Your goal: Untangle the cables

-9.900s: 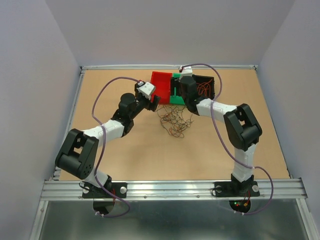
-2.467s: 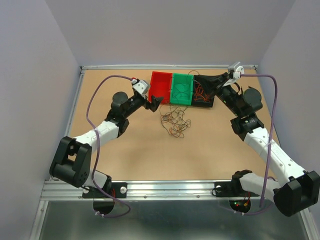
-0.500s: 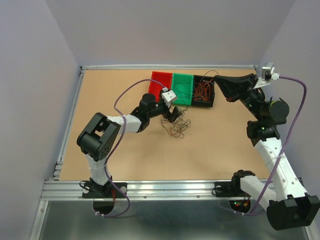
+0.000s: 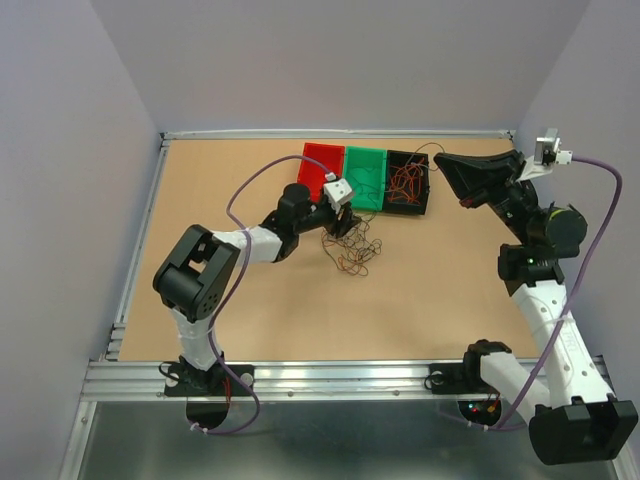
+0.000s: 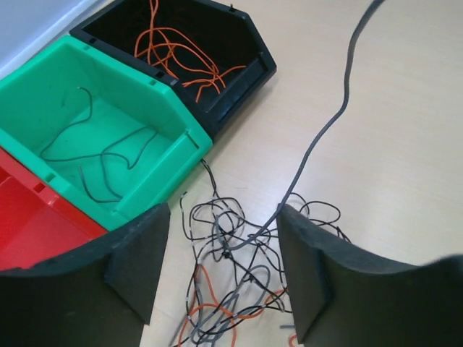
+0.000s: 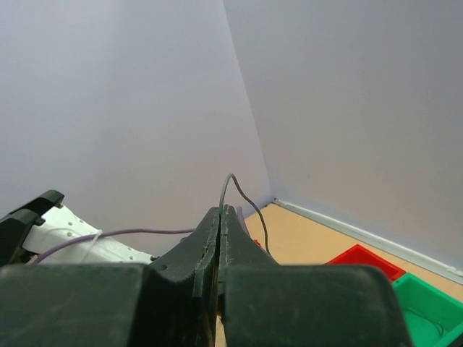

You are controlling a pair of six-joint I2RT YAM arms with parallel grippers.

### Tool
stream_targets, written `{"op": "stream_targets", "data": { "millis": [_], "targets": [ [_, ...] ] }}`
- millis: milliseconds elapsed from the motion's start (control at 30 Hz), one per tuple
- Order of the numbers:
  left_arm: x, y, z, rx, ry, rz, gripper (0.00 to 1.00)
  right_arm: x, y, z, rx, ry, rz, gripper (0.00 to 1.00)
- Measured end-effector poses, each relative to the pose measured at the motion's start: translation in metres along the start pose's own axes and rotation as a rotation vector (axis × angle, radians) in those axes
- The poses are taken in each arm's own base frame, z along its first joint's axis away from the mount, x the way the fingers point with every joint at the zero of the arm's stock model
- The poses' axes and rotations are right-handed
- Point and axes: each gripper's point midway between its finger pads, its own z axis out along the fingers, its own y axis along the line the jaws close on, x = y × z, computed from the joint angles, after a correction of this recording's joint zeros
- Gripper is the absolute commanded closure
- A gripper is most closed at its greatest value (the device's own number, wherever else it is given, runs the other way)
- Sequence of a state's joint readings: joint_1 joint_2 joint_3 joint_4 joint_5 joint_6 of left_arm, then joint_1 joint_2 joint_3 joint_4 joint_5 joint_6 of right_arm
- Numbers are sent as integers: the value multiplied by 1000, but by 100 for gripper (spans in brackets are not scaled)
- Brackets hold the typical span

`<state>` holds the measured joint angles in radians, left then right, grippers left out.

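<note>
The grey cable still hangs from my raised right gripper down to my left gripper, so the right gripper should return and take the cable (image 5: 297, 179) near my left gripper.
The cables (image 4: 350, 248) lie as a tangle of thin black, grey and orange wires on the table in front of the bins. My left gripper (image 4: 346, 226) hangs just over the tangle's far edge. In the left wrist view its jaws (image 5: 223, 214) stand open with the cables (image 5: 231, 249) between the fingers (image 5: 137, 260). One grey cable (image 5: 340, 101) rises out of the tangle toward the upper right. My right gripper (image 4: 443, 160) is raised near the black bin, and in its wrist view it is shut (image 6: 221, 211) on a thin grey cable (image 6: 246, 199).
Three bins stand side by side at the back: a red bin (image 4: 316, 172), a green bin (image 4: 372, 152) with a few dark wires (image 5: 101, 155), and a black bin (image 4: 429, 192) with orange wires (image 5: 177, 54). Walls enclose the table on three sides.
The left arm has swung from beside the red bin to above the tangle, and its jaws have narrowed. The right arm has pulled up and to the right, now shut on the grey cable.
</note>
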<state>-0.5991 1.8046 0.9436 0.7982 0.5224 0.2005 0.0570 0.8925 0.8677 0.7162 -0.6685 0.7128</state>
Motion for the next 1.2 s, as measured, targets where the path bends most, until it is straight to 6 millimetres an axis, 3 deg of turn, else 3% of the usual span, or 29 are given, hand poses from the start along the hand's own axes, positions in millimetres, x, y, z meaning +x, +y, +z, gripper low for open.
{"op": "stream_targets", "data": {
  "millis": [233, 467, 600, 767, 867, 967, 1200],
  "targets": [
    [2, -1, 9, 24, 29, 4, 85, -6, 2, -3, -2, -13, -1, 99],
    [1, -2, 5, 19, 44, 0, 88, 3, -11, 2, 9, 0, -1, 99],
    [-28, -7, -9, 35, 0, 8, 89, 37, -49, 9, 52, 80, 30, 99],
    [-79, -17, -33, 82, -99, 23, 94, 123, -122, 3, 191, 281, 165, 99],
    [-100, -23, -44, 118, -143, 23, 94, 164, -146, -3, 251, 395, 214, 99],
    [-109, -27, -51, 138, -161, 18, 94, 182, -143, 0, 231, 453, 206, 100],
    [-105, -32, -57, 170, -149, -16, 95, 196, -102, 19, 29, 513, 156, 99]
  ]
}}
